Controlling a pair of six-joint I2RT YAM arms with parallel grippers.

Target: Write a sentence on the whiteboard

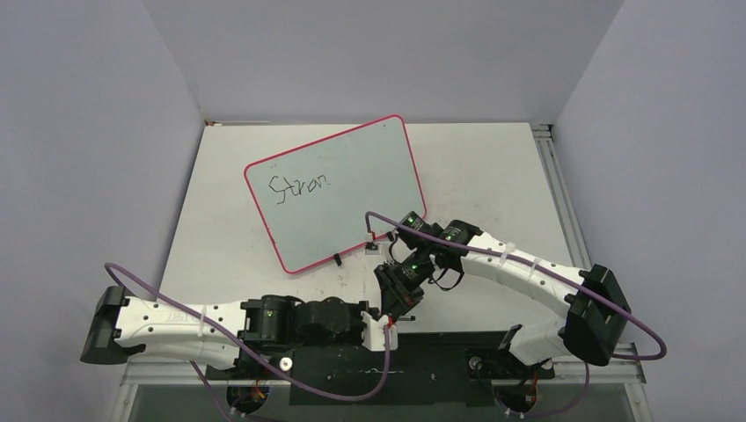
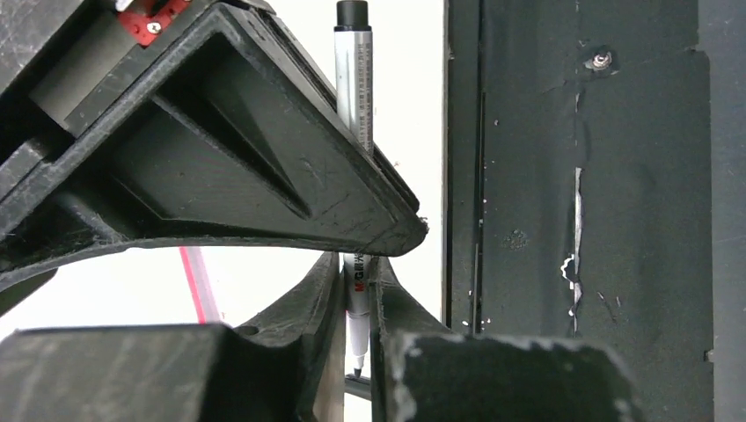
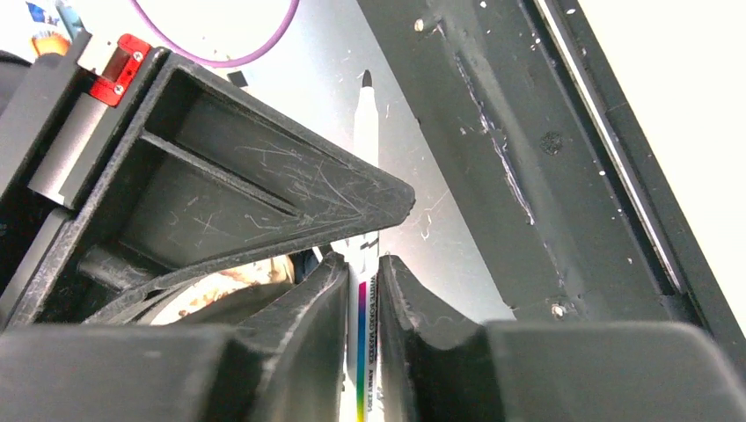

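The marker's tip tilts too far up from my right gripper for writing, so my left gripper needs to steady it while my right gripper retakes the marker's rainbow-striped body point(image 3: 362, 338).
The whiteboard point(image 1: 356, 215), pale with a pink-red rim, lies tilted at the middle of the table. On it the sentence point(image 1: 299, 186) reads "Stron" in thin black script. Near the table's front edge both arms meet over a white marker point(image 2: 354, 97). My left gripper point(image 2: 356, 274) is shut on the marker just above its bare black tip point(image 2: 358, 363). My right gripper point(image 3: 361, 268) is shut on the same marker point(image 3: 363, 149) along its rainbow-striped barrel. In the top view the left gripper point(image 1: 387, 323) and the right gripper point(image 1: 398, 301) are close together, in front of the board's near right corner.
A black mat point(image 1: 449, 352) runs along the near edge under the grippers. A metal rail point(image 1: 552, 176) borders the table's right side. Purple cables point(image 1: 158, 294) loop over both arms. Grey walls close in the left, back and right.
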